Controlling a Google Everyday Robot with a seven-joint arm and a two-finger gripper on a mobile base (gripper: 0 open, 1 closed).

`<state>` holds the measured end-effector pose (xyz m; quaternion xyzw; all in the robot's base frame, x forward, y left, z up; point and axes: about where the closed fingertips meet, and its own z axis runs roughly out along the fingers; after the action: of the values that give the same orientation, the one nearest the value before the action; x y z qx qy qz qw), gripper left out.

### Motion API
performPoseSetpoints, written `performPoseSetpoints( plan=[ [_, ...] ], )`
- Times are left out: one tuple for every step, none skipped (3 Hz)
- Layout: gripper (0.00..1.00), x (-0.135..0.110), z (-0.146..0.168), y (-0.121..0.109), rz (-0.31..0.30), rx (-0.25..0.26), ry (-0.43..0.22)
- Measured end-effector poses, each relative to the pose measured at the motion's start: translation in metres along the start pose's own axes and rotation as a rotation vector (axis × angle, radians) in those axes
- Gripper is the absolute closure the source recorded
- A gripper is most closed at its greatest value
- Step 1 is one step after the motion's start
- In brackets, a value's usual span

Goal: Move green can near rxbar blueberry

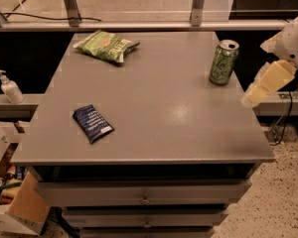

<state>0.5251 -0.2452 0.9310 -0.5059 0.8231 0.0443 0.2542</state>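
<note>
My gripper moves to the green can next and closes around the can's middle [223, 62], roughly halfway between the top and the bottom of the can.
The green can [223, 62] stands upright near the right edge of the grey table [159, 93], towards the back. The rxbar blueberry [93, 123], a dark navy wrapper, lies flat near the table's front left. They are far apart across the table. My gripper [264, 87] hangs off the table's right edge, just right of the can and a little nearer the front, not touching it. It holds nothing that I can see.
A green chip bag [107, 45] lies at the table's back left. A pump bottle [9, 88] stands on a ledge to the left. Cardboard boxes [20, 207] sit on the floor at lower left. Drawers [144, 197] are under the tabletop.
</note>
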Motion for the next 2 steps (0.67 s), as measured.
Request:
performPoseSetpoints(
  plan=[
    [0.00, 0.008, 0.022, -0.031, 0.091, 0.008, -0.063],
    [0.00, 0.014, 0.041, -0.059, 0.159, 0.012, -0.132]
  ],
)
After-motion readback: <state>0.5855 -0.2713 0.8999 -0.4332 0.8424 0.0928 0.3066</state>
